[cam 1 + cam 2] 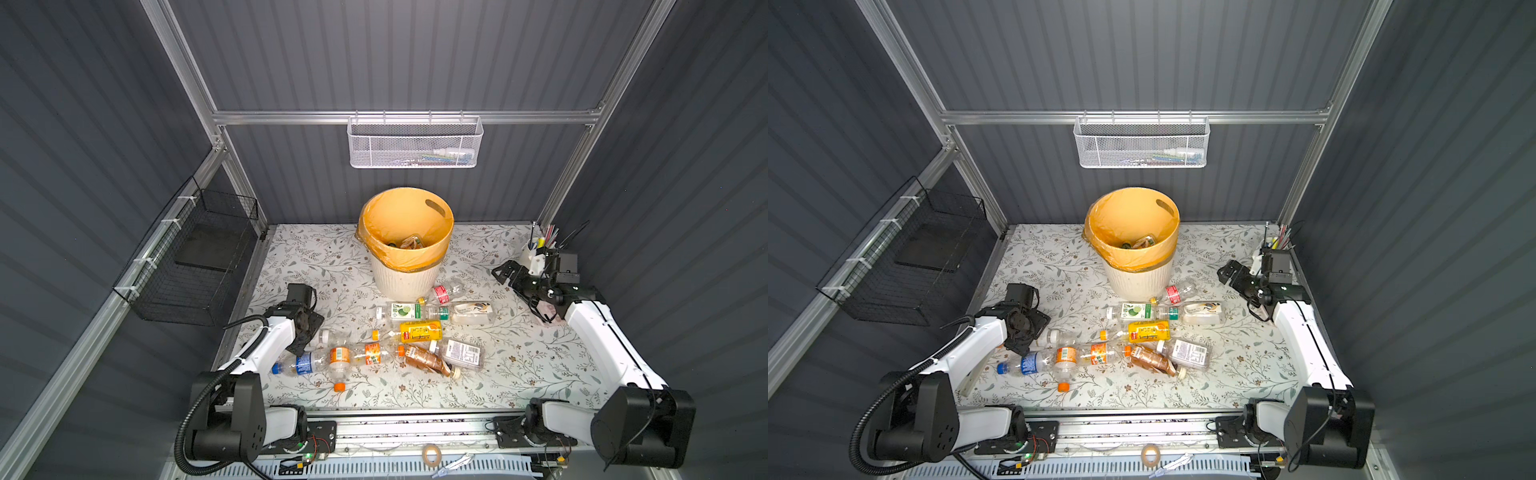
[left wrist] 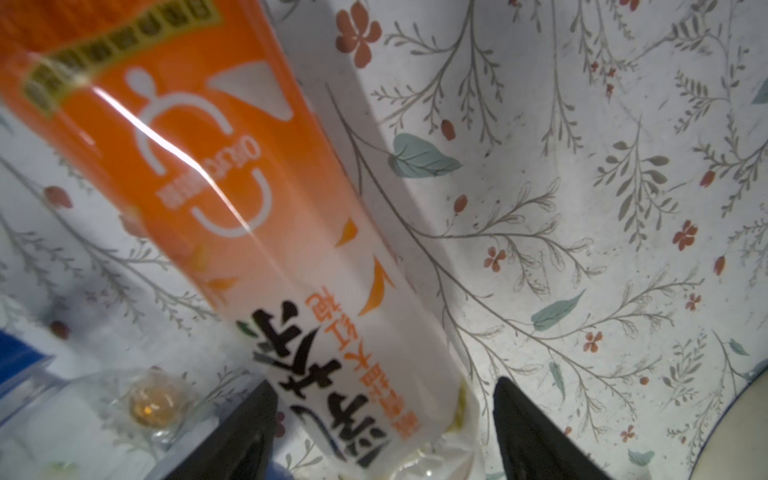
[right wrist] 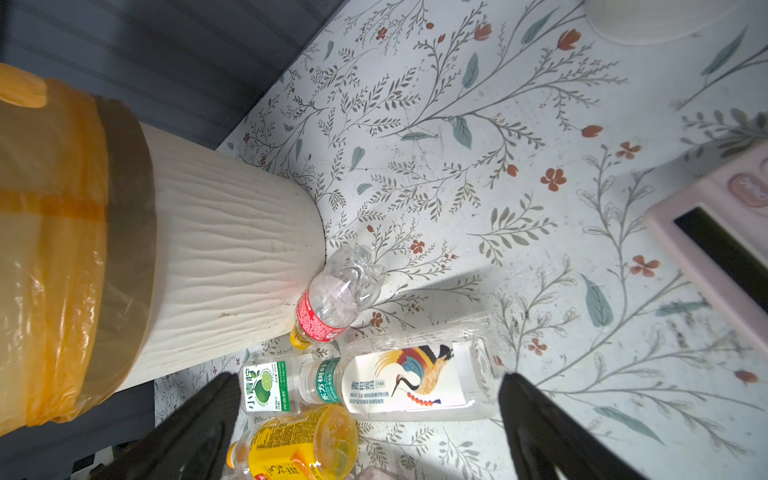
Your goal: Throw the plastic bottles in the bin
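The bottom end point(image 1: 490, 313) point(image 3: 485, 372) of the crane-labelled bottle, the end away from its green cap side, is the next place my right gripper will go to and close on.
Several plastic bottles lie in a loose pile in front of the bin point(image 1: 403, 282), among them a yellow one point(image 1: 419, 331), a blue-labelled one point(image 1: 305, 363) and a crane-labelled one point(image 3: 407, 382). A few more lie inside the bin's orange liner point(image 1: 409, 243). My left gripper point(image 2: 384, 382) is low at the pile's left end. Its open fingers straddle an orange-and-white labelled bottle point(image 2: 232, 174), with a thin gap on each side. My right gripper point(image 1: 509, 272) hangs open and empty to the right of the bin, looking towards a red-labelled bottle point(image 3: 332, 299).
A white cup of pens point(image 1: 534, 249) stands at the back right corner beside the right wrist. A pink device point(image 3: 723, 241) lies under the right arm. A white mesh basket point(image 1: 415, 143) hangs on the back wall and a black wire basket point(image 1: 195, 266) on the left wall.
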Motion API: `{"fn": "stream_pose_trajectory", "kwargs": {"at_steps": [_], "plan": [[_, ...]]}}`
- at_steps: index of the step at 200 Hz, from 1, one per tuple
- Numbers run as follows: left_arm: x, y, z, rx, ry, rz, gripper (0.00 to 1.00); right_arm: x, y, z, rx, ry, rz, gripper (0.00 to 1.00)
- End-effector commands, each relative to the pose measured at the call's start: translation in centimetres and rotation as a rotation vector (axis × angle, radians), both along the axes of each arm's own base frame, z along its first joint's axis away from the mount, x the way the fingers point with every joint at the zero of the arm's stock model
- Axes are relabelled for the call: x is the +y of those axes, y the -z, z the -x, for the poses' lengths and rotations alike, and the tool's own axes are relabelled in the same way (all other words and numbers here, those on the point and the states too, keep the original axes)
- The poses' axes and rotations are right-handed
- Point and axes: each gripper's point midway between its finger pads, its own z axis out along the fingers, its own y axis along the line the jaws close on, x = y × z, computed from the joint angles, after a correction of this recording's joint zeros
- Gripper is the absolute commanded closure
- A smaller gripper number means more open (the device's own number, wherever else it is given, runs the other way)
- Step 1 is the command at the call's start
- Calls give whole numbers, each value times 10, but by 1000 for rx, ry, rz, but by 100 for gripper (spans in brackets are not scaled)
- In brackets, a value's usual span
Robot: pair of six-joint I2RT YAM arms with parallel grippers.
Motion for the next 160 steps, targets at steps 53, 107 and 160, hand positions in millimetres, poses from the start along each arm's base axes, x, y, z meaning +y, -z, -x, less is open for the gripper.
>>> {"fn": "stream_pose_trajectory", "kwargs": {"at_steps": [53,107,160], "plan": [[-8,21,-31,-15,101,57,32,-3,6,4,22,10,-5,1],[-22,16,-68,-80,200,113,51,-8,5,10,20,28,8,1],[-32,-78,-110,-375,309,92,60,-23,16,16,34,84,33,1]]}}
